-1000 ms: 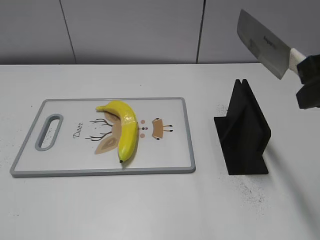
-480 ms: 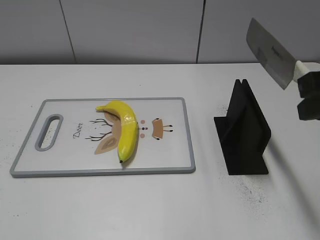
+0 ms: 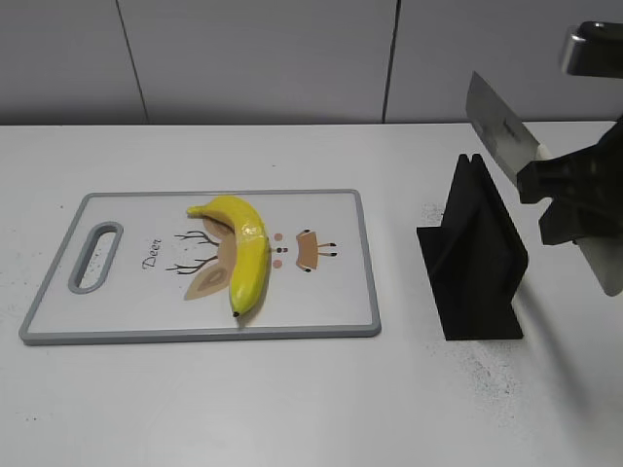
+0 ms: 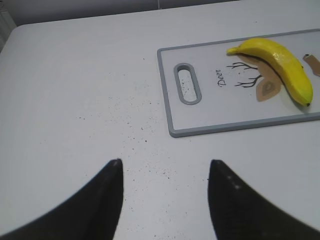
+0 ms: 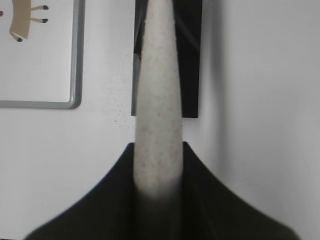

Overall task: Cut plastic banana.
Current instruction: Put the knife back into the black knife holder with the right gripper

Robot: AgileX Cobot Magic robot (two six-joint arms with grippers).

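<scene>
Next, my right gripper sets the cleaver down in the slot of the black knife stand [image 3: 502, 216]. The cleaver is now held just above that slot.
A yellow plastic banana [image 3: 240, 252] lies whole on the white cutting board [image 3: 127, 311], and shows in the left wrist view [image 4: 280, 62] too. My right gripper [image 3: 560, 195] is shut on the pale handle [image 5: 157, 100] of a cleaver, whose steel blade [image 3: 496, 126] points up and left, just above the slot of the black knife stand [image 3: 474, 258]. My left gripper [image 4: 165, 172] is open and empty over bare table, left of the board [image 4: 220, 110]; it is out of the exterior view.
The black knife stand [image 5: 190, 55] sits right of the board on the white table [image 3: 292, 399]. Small dark specks dot the table near the stand and near the left gripper. A grey panelled wall runs behind.
My right gripper has lowered and moved left with the cleaver, bringing the blade down from high at the right to just above the stand. The banana and board have not moved.
</scene>
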